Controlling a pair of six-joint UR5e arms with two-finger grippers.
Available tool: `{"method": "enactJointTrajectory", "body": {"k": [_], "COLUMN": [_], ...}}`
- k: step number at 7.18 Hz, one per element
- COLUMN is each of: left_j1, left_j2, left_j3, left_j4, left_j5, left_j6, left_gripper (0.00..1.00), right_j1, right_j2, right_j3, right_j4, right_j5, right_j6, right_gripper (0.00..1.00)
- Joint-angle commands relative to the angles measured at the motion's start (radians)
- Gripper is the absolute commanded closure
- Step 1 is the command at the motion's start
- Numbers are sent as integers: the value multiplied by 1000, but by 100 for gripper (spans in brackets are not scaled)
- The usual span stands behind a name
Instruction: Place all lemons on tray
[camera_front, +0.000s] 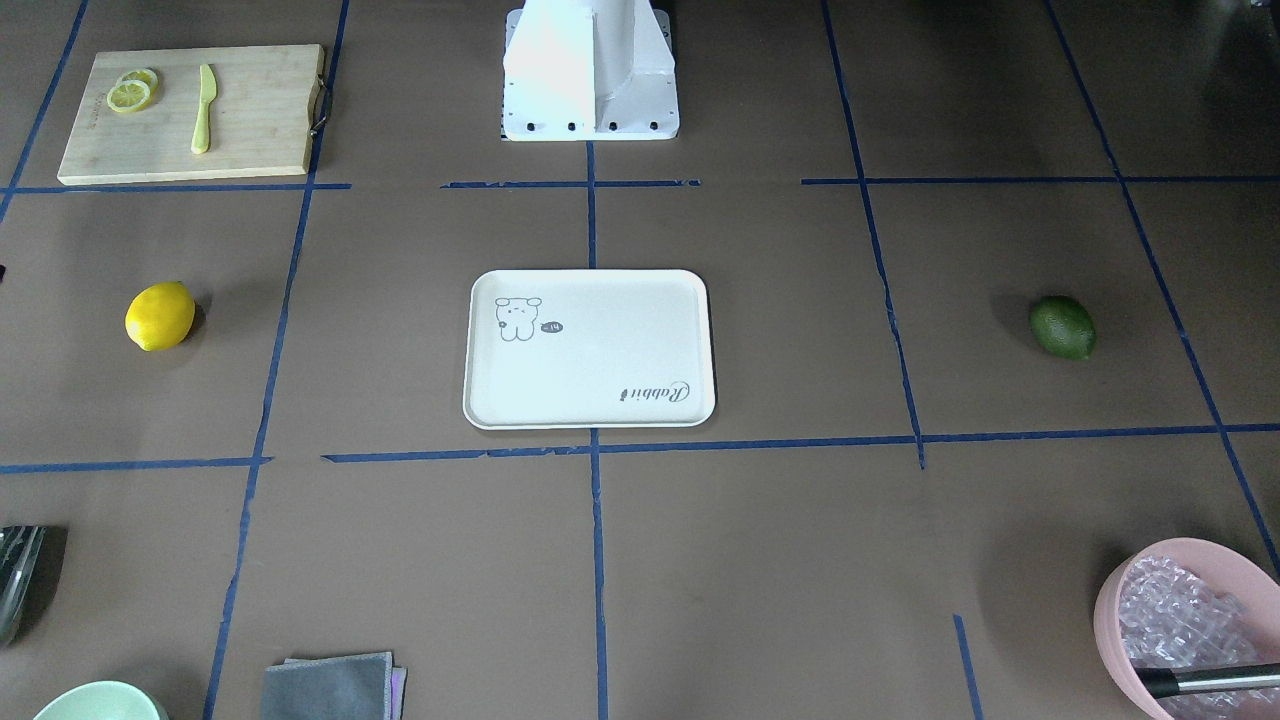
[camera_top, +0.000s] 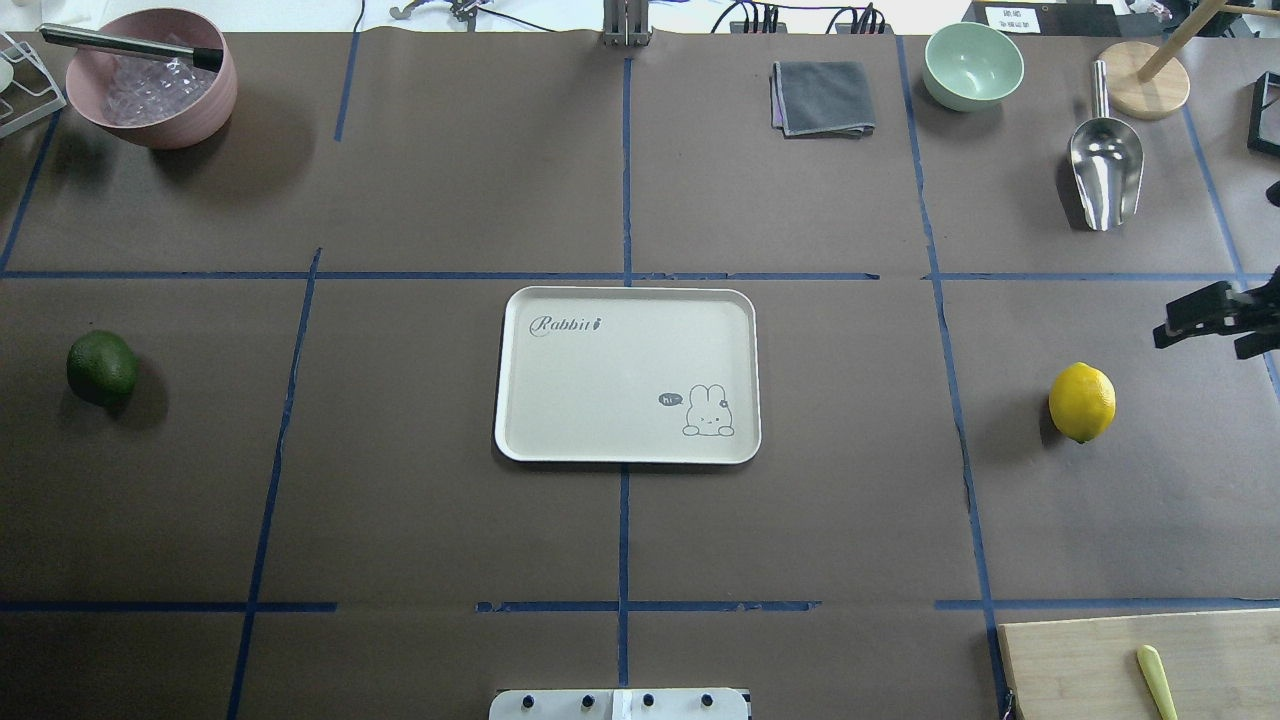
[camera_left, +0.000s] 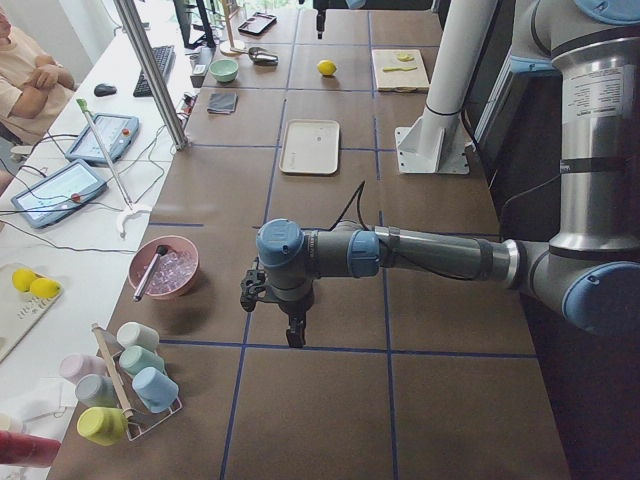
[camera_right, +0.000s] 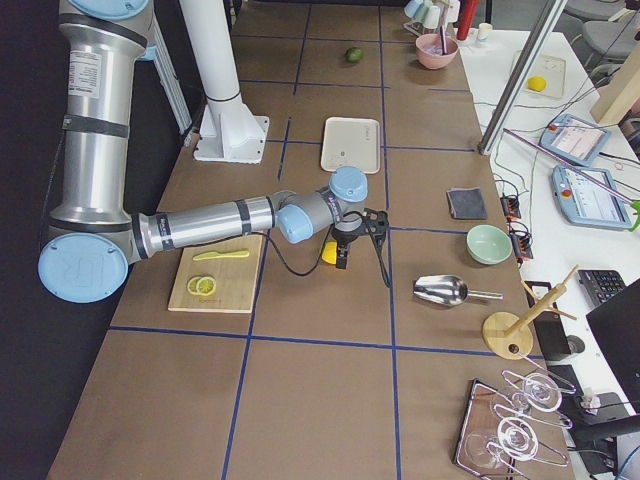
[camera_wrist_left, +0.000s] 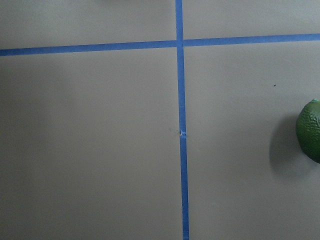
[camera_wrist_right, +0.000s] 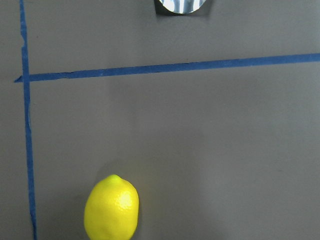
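The fingers of my right gripper should next close on the middle of the yellow lemon (camera_front: 161, 314) (camera_wrist_right: 111, 211), against the lemon's long sides.
The yellow lemon (camera_top: 1082, 402) lies on the table right of the tray (camera_top: 620, 370); it also shows low in the right wrist view (camera_wrist_right: 111, 210). The dark green lemon (camera_top: 102, 368) lies far to the tray's left and shows at the right edge of the left wrist view (camera_wrist_left: 310, 131). The cream tray holds nothing. My right gripper (camera_top: 1215, 325) hovers just beyond the yellow lemon at the overhead view's right edge, with its fingers apart and empty. My left gripper (camera_left: 293, 335) hangs above the table near the green lemon. It shows only in the exterior left view, and it is open.
A wooden cutting board (camera_front: 260, 120) with lemon slices and a yellow knife lies near the robot's base on its right side. A pink bowl (camera_top: 150, 80), grey cloth (camera_top: 822, 97), green bowl (camera_top: 973, 65) and metal scoop (camera_top: 1105, 160) stand along the far edge.
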Motion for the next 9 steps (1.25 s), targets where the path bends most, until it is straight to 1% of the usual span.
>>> {"method": "enactJointTrajectory", "body": {"k": [1,2,3,4,6,9], "left_j1": [-1,1,1,1,1,-1], "left_j2": [-1,-1,-1,-1,-1,-1], "left_j3": [0,0,2,-1,-7,-9], "left_j4": [-1,-1,-1,-1,-1,-1], "left_j5": [-1,-1,-1,-2,-1,-1], "left_j6": [1,1,1,1,-1,1], "left_gripper": [0,0,0,0,0,0], "right_j1": [-214,-261,-266,-273,-280,-286], "right_j2": [-2,4,4,4,9,25], "right_j3": [-8,-16,-19,-37,-40,-88], "right_j4": [123,129,129,129,128,129], "right_j5": [-168,-216,-226,-253,-267,-284], "right_j6": [264,305,302,293,291,293], "right_gripper": [1,2,2,2,2,3]}}
